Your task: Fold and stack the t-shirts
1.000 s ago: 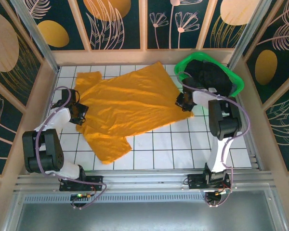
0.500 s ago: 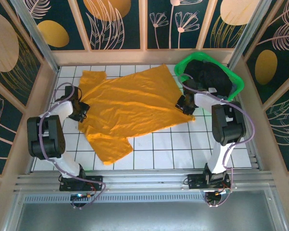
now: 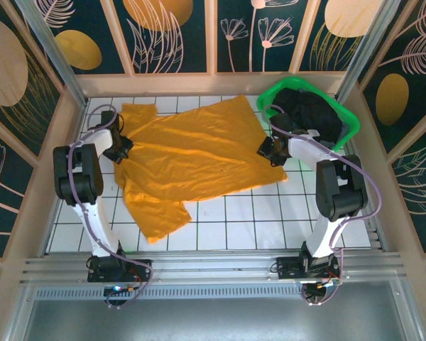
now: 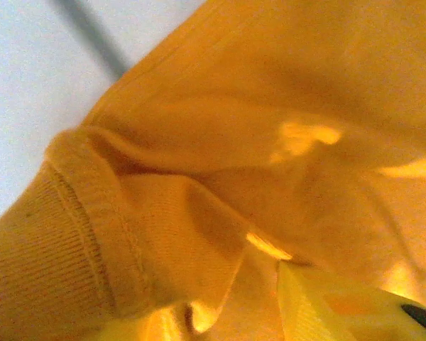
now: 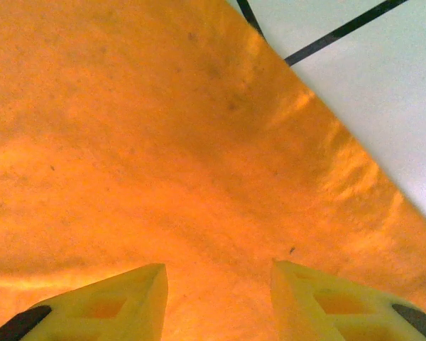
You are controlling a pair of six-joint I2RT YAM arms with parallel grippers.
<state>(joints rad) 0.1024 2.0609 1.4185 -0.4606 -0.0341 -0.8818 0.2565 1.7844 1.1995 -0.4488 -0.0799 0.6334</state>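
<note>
Next, my left gripper pinches the sleeve's outer corner (image 3: 153, 239) and straightens it before folding, because the front sleeve slants crooked while my left gripper is at the collar.
A bright orange-yellow t-shirt (image 3: 192, 156) lies spread across the white tiled table, with one sleeve at the back left and the other at the front left. My left gripper (image 3: 121, 150) sits at its left edge on the ribbed collar (image 4: 78, 234). Cloth is bunched up between the jaws. One yellow finger (image 4: 334, 305) shows and the other is under cloth, so I cannot tell whether the collar is gripped. My right gripper (image 3: 268, 149) is at the shirt's right edge. It is open (image 5: 219, 273), its fingers apart just above flat cloth (image 5: 163, 142).
A green plastic basket (image 3: 351, 128) holding dark clothes (image 3: 309, 110) stands at the back right, close behind the right gripper. Bare tiles (image 3: 284, 213) lie in front of the shirt. Wooden walls ring the table.
The left arm has swung back along the shirt's left edge, and the cloth there has shifted with it. The right gripper's jaws have widened and let the cloth lie flat.
</note>
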